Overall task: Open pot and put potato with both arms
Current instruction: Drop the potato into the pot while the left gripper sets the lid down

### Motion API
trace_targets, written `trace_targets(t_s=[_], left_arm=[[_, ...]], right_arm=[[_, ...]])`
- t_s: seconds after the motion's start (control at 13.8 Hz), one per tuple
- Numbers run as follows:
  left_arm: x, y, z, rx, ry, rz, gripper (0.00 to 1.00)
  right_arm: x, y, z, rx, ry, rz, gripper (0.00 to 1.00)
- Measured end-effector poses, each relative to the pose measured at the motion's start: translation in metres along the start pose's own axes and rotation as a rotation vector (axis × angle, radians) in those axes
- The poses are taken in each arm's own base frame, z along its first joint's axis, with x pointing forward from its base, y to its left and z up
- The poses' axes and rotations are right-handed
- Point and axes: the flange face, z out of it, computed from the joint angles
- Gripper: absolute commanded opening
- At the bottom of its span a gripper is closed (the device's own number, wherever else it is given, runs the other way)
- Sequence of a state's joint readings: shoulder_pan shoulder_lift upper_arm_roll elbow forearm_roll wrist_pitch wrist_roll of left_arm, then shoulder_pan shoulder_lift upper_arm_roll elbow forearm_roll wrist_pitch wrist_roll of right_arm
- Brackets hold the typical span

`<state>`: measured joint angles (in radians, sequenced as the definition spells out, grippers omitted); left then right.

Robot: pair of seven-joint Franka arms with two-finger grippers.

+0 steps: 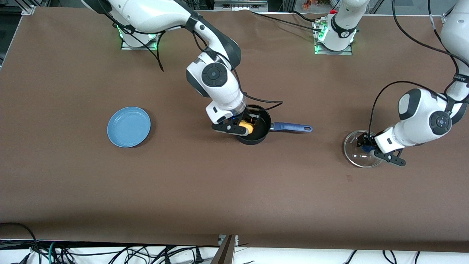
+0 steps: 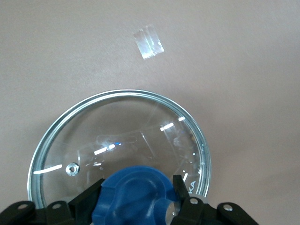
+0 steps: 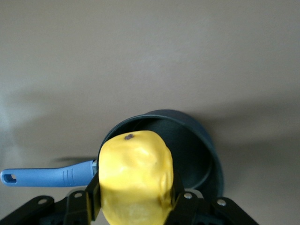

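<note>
Next, my right gripper releases the yellow potato, now held over the pot's mouth, on the black pot's bottom, slightly toward the blue handle [image 1: 255, 125] [image 3: 157, 174].
The black pot [image 1: 256, 134] stands open at mid-table, its blue handle [image 1: 291, 127] pointing toward the left arm's end. My right gripper [image 1: 244, 125] is shut on the yellow potato [image 1: 246, 127] and holds it over the pot's mouth; in the right wrist view the potato [image 3: 135, 174] sits between the fingers above the pot [image 3: 197, 145]. The glass lid [image 1: 358, 154] is held just above the table toward the left arm's end. My left gripper [image 1: 365, 145] is shut on its blue knob [image 2: 136, 197], with the lid's rim [image 2: 117, 96] just clear of the table.
A flat light-blue plate [image 1: 128, 127] lies toward the right arm's end of the table. A small piece of clear tape [image 2: 148, 42] is stuck to the brown table cover beside the lid.
</note>
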<state>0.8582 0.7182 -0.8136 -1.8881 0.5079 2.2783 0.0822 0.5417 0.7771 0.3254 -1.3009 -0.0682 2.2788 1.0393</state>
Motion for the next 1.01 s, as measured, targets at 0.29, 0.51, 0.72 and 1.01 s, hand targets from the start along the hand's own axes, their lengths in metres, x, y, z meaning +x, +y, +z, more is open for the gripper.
trace_targets(t_s=[0.29, 0.51, 0.72, 1.01], left_arm=[[0.006, -0.001, -0.001, -0.005, 0.010, -0.038, 1.00], [0.008, -0.003, -0.007, 0.001, 0.020, -0.042, 1.00], [0.013, 0.003, -0.026, 0.017, 0.018, -0.030, 1.00], [0.016, 0.043, -0.130, 0.087, 0.000, 0.013, 1.00]], right_arm=[[-0.006, 0.002, 0.035, 0.001, -0.014, 0.001, 0.45], [-0.014, 0.002, 0.047, -0.009, -0.027, -0.007, 0.48], [-0.016, 0.006, 0.061, -0.023, -0.039, -0.005, 0.58], [-0.015, 0.010, 0.070, -0.034, -0.045, -0.002, 1.00]])
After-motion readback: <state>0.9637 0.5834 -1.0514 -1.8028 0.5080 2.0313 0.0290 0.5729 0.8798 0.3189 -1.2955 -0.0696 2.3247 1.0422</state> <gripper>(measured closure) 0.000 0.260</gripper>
